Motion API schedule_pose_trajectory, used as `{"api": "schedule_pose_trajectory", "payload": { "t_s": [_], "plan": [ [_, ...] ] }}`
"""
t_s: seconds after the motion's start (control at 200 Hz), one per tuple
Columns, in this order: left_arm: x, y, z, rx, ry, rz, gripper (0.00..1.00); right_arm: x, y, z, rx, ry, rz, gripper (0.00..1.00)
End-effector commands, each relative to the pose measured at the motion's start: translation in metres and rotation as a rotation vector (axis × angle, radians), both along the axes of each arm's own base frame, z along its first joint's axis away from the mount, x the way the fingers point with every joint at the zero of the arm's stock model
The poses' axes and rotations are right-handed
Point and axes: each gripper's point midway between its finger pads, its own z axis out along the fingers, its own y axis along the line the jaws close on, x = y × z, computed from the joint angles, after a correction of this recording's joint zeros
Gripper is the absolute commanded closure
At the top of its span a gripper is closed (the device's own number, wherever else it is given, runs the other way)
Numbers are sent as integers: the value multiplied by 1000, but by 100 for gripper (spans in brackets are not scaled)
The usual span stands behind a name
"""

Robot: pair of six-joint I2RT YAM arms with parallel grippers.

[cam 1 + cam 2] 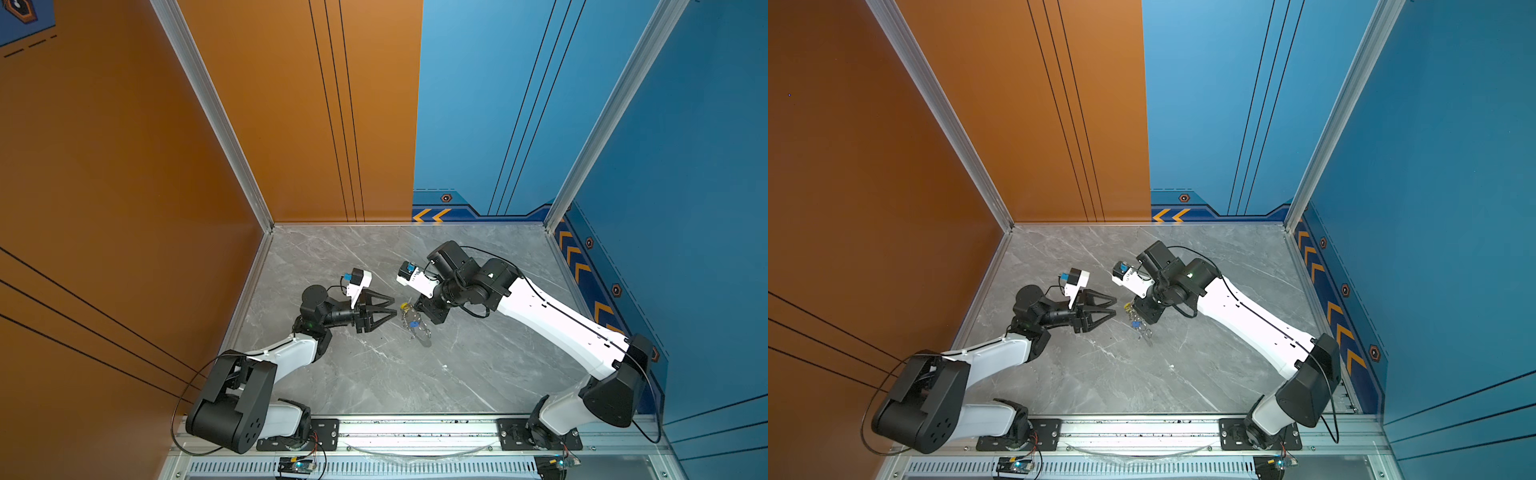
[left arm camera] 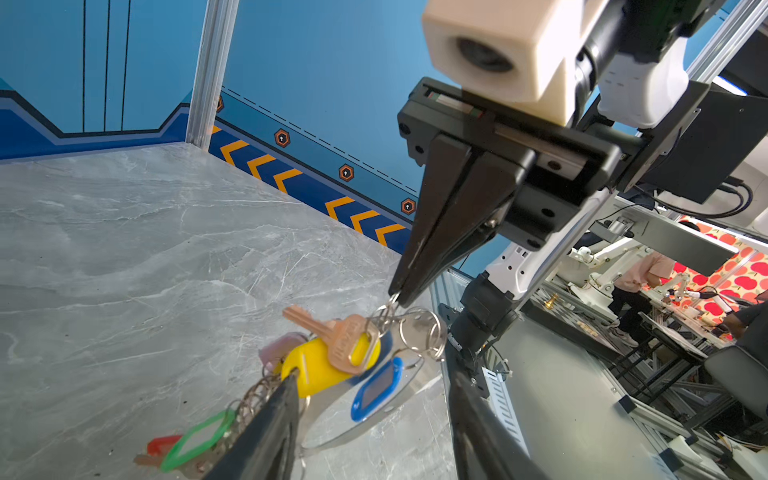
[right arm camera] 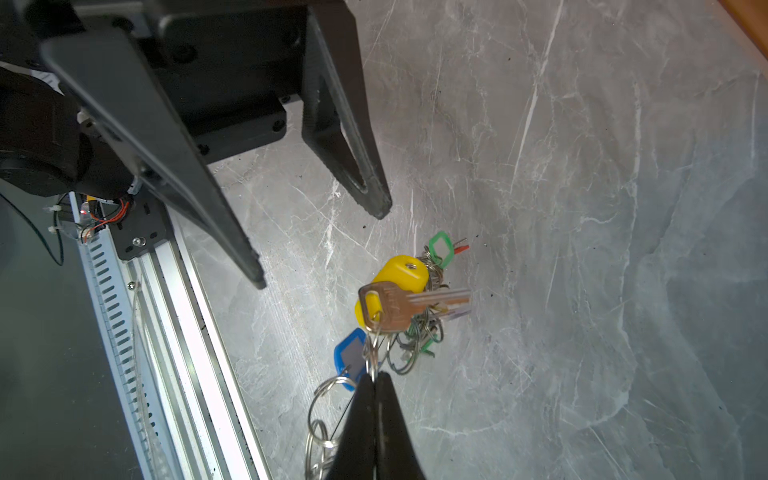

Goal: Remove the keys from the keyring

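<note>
The open fingers of my left gripper stop short of the bronze key's head, so that gripper should move in and pinch close to the split ring (image 3: 372, 342).
The keys (image 2: 332, 336) hang in a bunch: a bronze key lies over a yellow tag (image 2: 320, 370), with a blue tag (image 2: 376, 390), a green tag (image 2: 199, 436) and a red tag beside them. The keyring (image 2: 345, 428), a flat grey hoop edged with small split rings, slants beneath them. My right gripper (image 3: 376, 376) is shut on a small split ring at the top of the bunch (image 1: 411, 322), and its tips also show in the left wrist view (image 2: 397, 295). My left gripper (image 1: 394, 305) is open just left of the bunch, holding nothing.
The grey marble table (image 1: 374, 374) is walled in orange on the left, half orange and half blue at the back, and blue on the right. An aluminium rail (image 1: 415, 428) carrying both arm bases runs along the front edge. A tiny white speck (image 1: 444, 366) lies on the marble.
</note>
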Motion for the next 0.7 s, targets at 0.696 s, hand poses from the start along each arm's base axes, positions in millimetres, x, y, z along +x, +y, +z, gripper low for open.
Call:
{"api": "schedule_pose_trajectory", "payload": {
  "t_s": [0.696],
  "plan": [
    [-24, -17, 13, 2, -264, -74, 58, -20, 17, 24, 156, 42, 91, 100]
  ]
}}
